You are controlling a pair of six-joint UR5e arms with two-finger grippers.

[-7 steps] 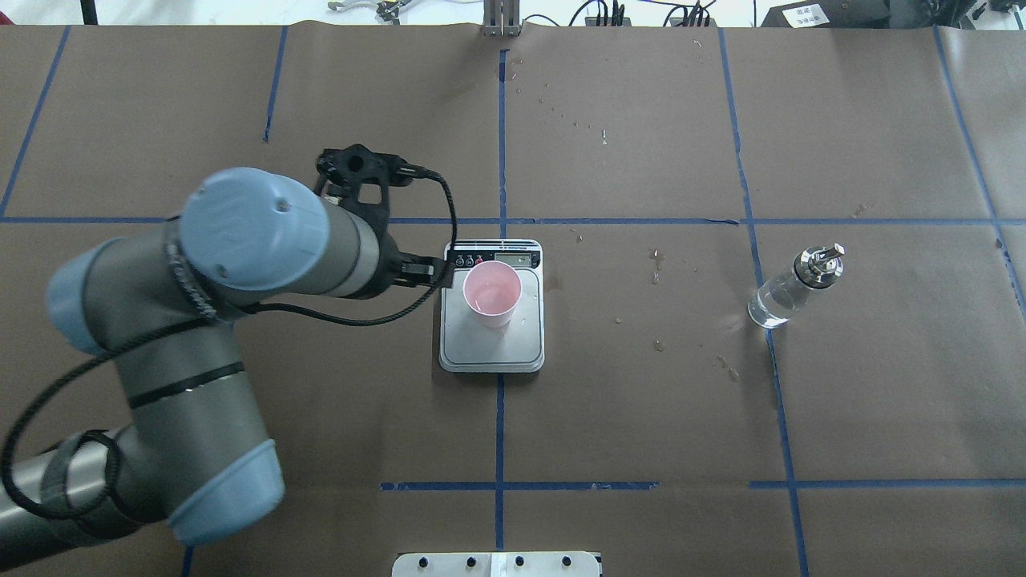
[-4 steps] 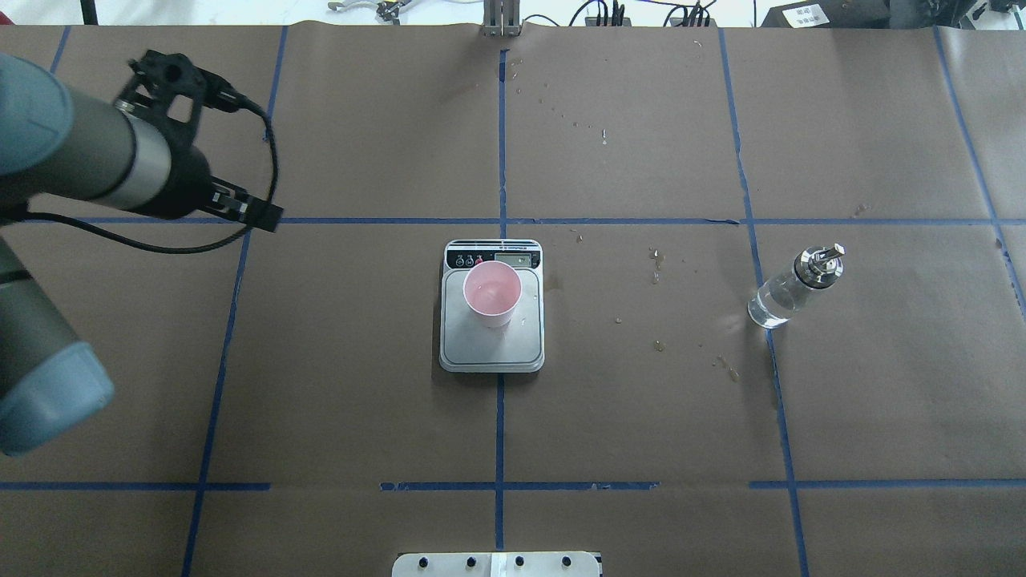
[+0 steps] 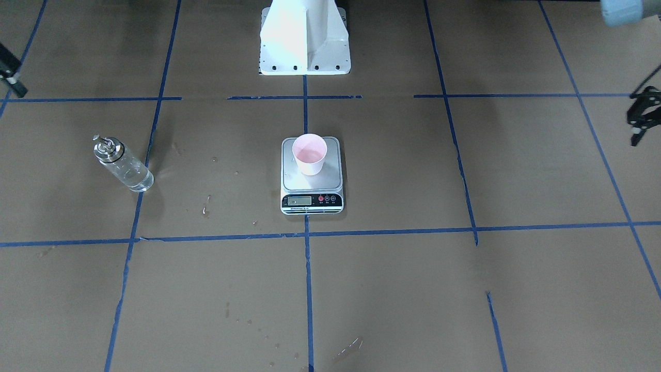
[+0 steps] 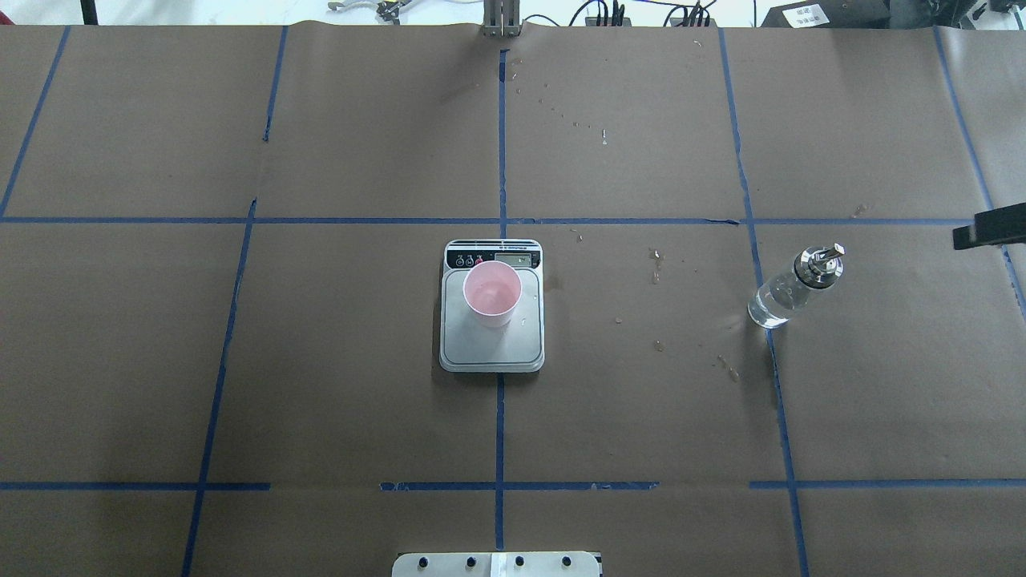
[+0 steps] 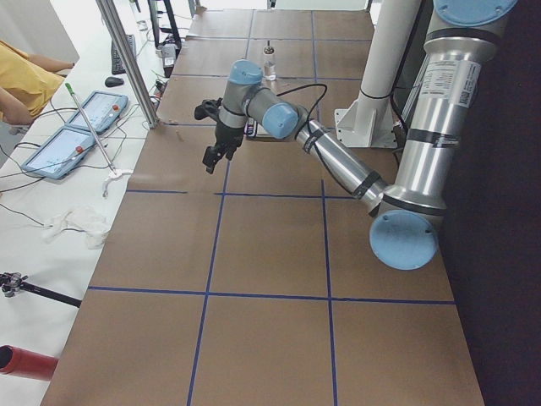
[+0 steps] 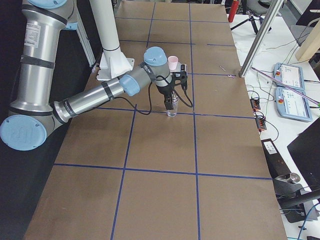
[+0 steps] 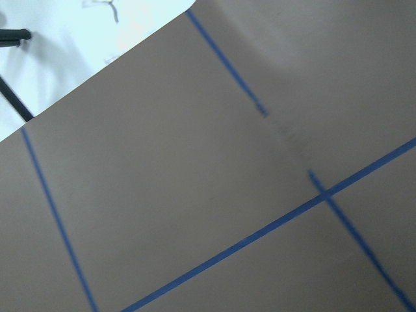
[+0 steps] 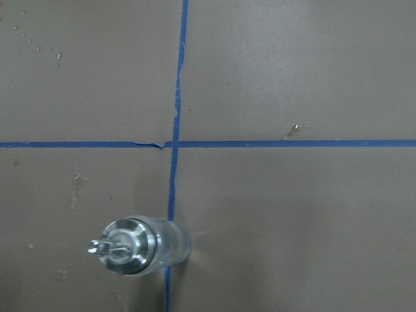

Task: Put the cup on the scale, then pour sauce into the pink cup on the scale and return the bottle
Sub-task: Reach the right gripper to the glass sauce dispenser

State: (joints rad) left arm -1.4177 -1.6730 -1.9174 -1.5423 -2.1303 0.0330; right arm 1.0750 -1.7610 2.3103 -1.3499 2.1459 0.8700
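Note:
The robot's right gripper will next close around the upper body of the clear bottle point(image 3: 122, 164) point(image 8: 162, 243), just under the bottle's metal top.
The pink cup point(image 4: 491, 293) stands upright on the silver scale point(image 4: 491, 349) at the table's middle, with nothing touching it; both also show in the front view, cup point(image 3: 310, 153) and scale point(image 3: 311, 182). The clear bottle point(image 4: 793, 288) with its metal spout stands upright to the right, with clear sauce point(image 4: 768, 308) low in it. The right wrist view looks down on the bottle point(image 8: 140, 246). My right gripper point(image 6: 171, 106) hangs well off to the right of the bottle; it is wide open. My left gripper point(image 5: 209, 162) is far off to the left, open.
Wet spots point(image 4: 657, 264) mark the brown paper between the scale and the bottle. A black part of the right gripper point(image 4: 990, 227) shows at the overhead view's right edge. The robot's white base point(image 3: 304, 36) stands behind the scale. An upright metal post point(image 5: 127, 59) stands at the table's far edge.
My left arm has drawn back from beside the cup, swung left and left the overhead view. A black part of the right gripper has come in at the right edge. The cup stays on the scale.

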